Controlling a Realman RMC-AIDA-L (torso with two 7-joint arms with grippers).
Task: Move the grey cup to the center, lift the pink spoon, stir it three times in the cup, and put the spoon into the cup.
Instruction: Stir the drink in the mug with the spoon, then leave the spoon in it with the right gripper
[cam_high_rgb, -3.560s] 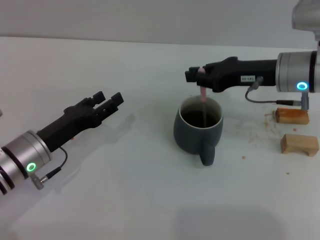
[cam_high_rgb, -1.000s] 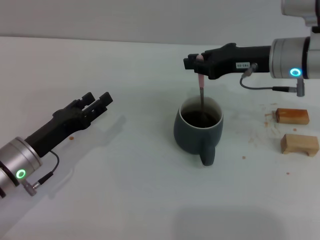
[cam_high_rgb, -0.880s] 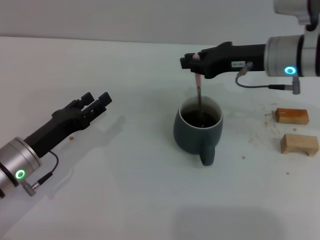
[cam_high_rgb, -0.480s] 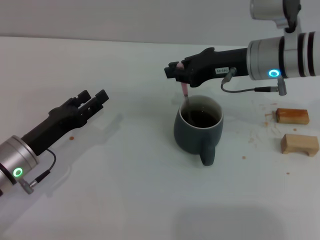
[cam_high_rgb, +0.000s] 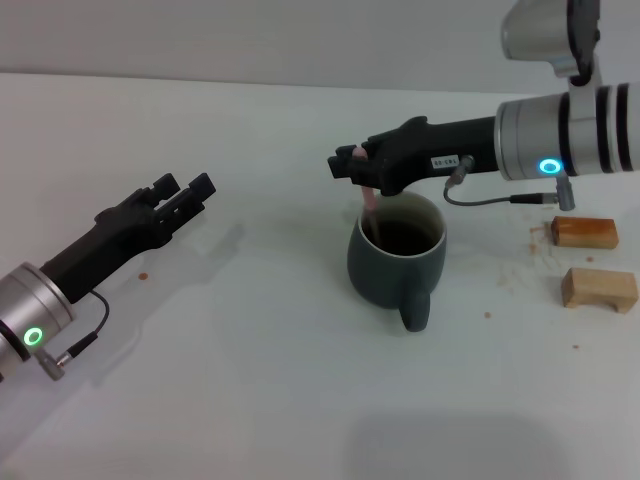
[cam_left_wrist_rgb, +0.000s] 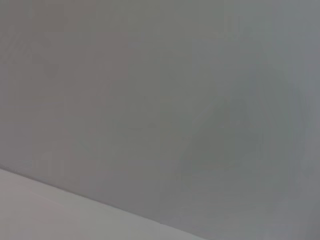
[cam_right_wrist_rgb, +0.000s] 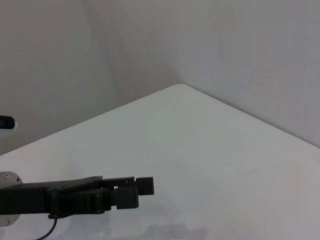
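Note:
My right gripper needs to let go of the pink spoon so that it rests against the grey cup's rim (cam_high_rgb: 377, 209), with its lower end in the liquid.
The grey cup (cam_high_rgb: 394, 262) stands at the table's middle with its handle toward me and dark liquid inside. My right gripper (cam_high_rgb: 352, 167) hovers over the cup's left rim, shut on the pink spoon (cam_high_rgb: 369, 199). The spoon hangs down with its lower end inside the cup, against the left inner wall. My left gripper (cam_high_rgb: 185, 190) is open and empty, held above the table well left of the cup; it also shows in the right wrist view (cam_right_wrist_rgb: 132, 189).
Two tan wooden blocks (cam_high_rgb: 583, 232) (cam_high_rgb: 598, 288) lie on the white table (cam_high_rgb: 260, 380) to the right of the cup. Small crumbs are scattered near them. A wall rises behind the table's far edge.
My right gripper has moved left and down with the spoon, from above the cup's middle to its left rim. The left gripper has drifted slightly up and back.

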